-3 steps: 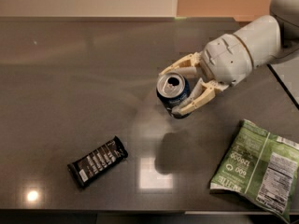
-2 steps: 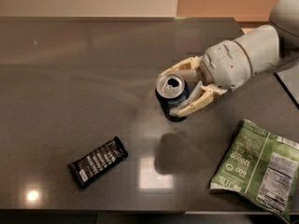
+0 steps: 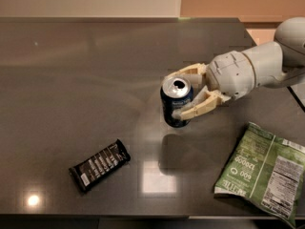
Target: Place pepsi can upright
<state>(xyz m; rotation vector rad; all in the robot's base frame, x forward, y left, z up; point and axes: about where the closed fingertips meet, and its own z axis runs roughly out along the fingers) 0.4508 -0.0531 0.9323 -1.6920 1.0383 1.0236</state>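
Note:
The robot's gripper needs to release the pepsi can, now upright near the table's middle, upright on the dark table (image 3: 186,119) behind the bright square glare.
The pepsi can (image 3: 176,104) is dark blue with a silver top and an open pull-tab hole. It is held upright near the middle of the dark table (image 3: 86,80), just above the surface. My gripper (image 3: 174,95) reaches in from the right. Its cream fingers (image 3: 200,109) are closed around the can, one behind the top rim and one across the front. The can's base is just above the tabletop.
A black snack bar (image 3: 99,165) lies at the front left. A green chip bag (image 3: 259,171) lies at the front right, close below my arm (image 3: 257,68). The table's front edge runs along the bottom of the view.
The gripper and the can have moved slightly down. The can stays upright in the fingers. The snack bar and chip bag have not moved.

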